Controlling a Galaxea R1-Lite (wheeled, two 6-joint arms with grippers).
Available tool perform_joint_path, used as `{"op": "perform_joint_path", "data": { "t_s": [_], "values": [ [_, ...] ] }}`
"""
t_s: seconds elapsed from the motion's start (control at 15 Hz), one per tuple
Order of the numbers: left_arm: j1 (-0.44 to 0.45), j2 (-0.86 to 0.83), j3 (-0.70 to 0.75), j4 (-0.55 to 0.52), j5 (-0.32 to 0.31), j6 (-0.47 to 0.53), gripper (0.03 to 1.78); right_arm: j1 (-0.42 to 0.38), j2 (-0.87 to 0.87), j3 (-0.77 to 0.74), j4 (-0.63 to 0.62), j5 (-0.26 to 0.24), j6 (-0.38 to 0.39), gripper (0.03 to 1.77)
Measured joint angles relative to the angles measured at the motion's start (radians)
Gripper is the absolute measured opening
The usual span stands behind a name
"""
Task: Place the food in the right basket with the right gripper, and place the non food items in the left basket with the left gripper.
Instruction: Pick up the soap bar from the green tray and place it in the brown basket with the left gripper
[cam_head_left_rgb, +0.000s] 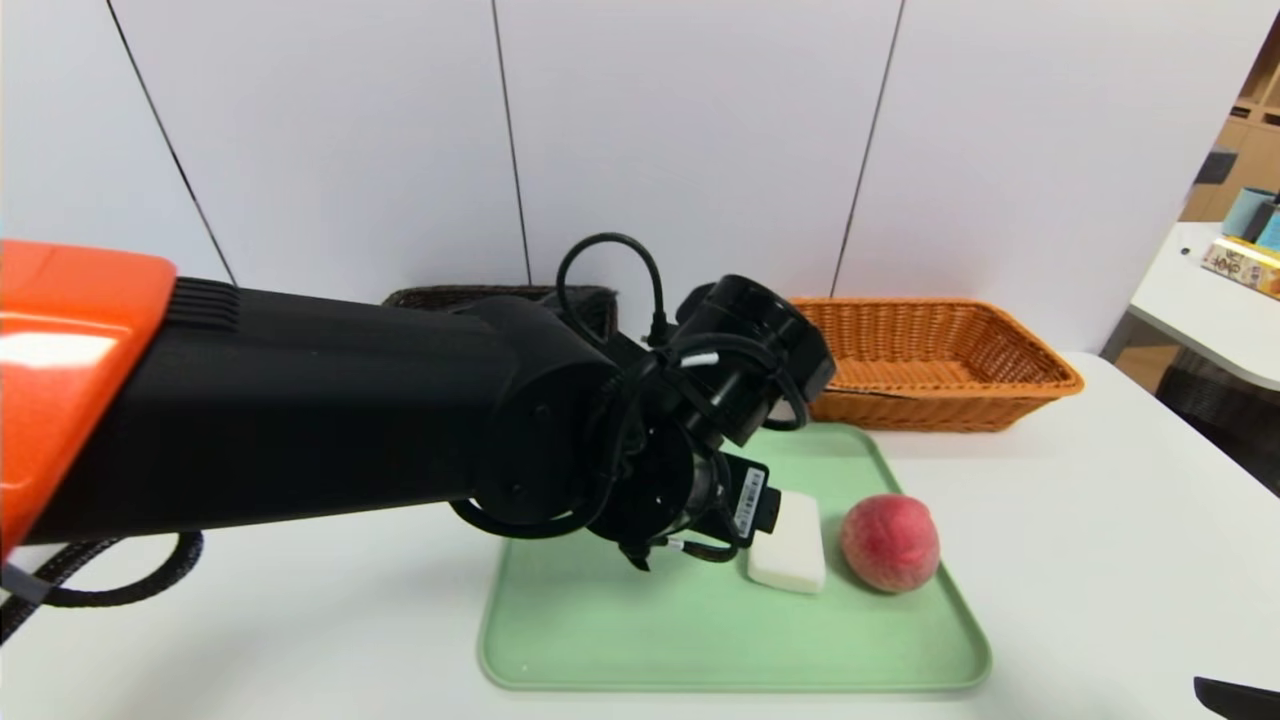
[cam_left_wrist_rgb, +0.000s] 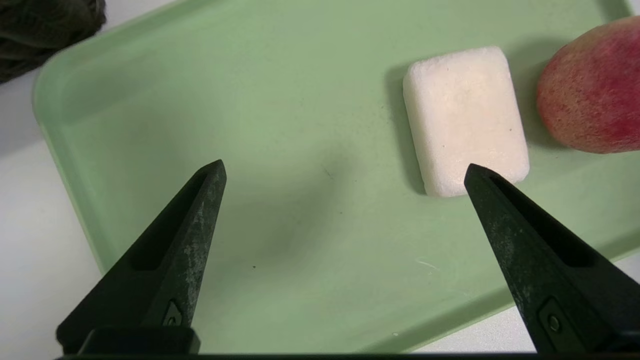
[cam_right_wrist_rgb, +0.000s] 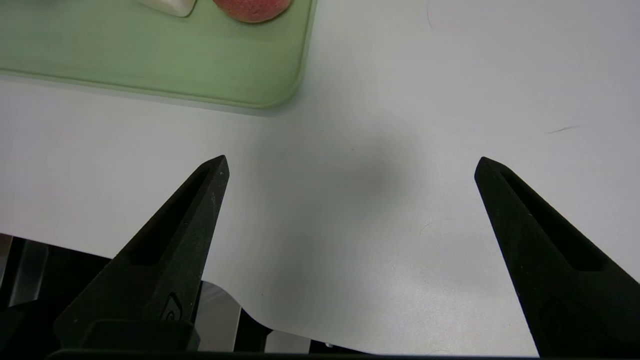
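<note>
I need to move my left gripper next to the white bar that is beside the peach and close it on the middle of the bar's long sides (cam_head_left_rgb: 787, 545) (cam_left_wrist_rgb: 468, 123).
A red-pink peach (cam_head_left_rgb: 889, 543) (cam_left_wrist_rgb: 592, 90) lies on the pale green tray (cam_head_left_rgb: 700, 640), with a small white bar (cam_head_left_rgb: 789, 543) (cam_left_wrist_rgb: 465, 117) close beside it on its left. My left gripper (cam_left_wrist_rgb: 345, 167) hangs open over the bare tray just left of the bar, and nothing is between its fingers. The bulky left arm (cam_head_left_rgb: 400, 400) hides most of the dark brown left basket (cam_head_left_rgb: 440, 297). Behind the tray to the right stands the orange right basket (cam_head_left_rgb: 930, 360). Over bare table at the front right, my right gripper (cam_right_wrist_rgb: 350, 162) is open and empty; only its dark tip (cam_head_left_rgb: 1235, 695) shows in the head view.
A white wall runs right behind the baskets. A second white table (cam_head_left_rgb: 1200, 300) with boxes on it stands at the far right. The table's front edge (cam_right_wrist_rgb: 250, 320) lies just under the right gripper.
</note>
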Motion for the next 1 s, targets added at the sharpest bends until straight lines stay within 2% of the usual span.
{"op": "perform_joint_path", "data": {
  "t_s": [0.13, 0.4, 0.67, 1.0],
  "values": [
    [-0.017, 0.026, -0.003, -0.003, 0.027, -0.021, 1.69, 0.000, -0.008, 0.006, 0.000, 0.000, 0.000, 1.70],
    [-0.045, 0.060, -0.010, -0.004, 0.039, -0.064, 1.69, 0.000, -0.029, 0.022, 0.002, 0.000, 0.001, 1.70],
    [-0.069, 0.111, -0.059, 0.003, 0.115, -0.132, 1.69, 0.000, -0.039, 0.024, 0.003, -0.001, 0.010, 1.70],
    [-0.097, 0.144, -0.092, 0.004, 0.117, -0.153, 1.69, 0.000, -0.041, 0.024, 0.002, -0.001, 0.010, 1.70]
  ]
}}
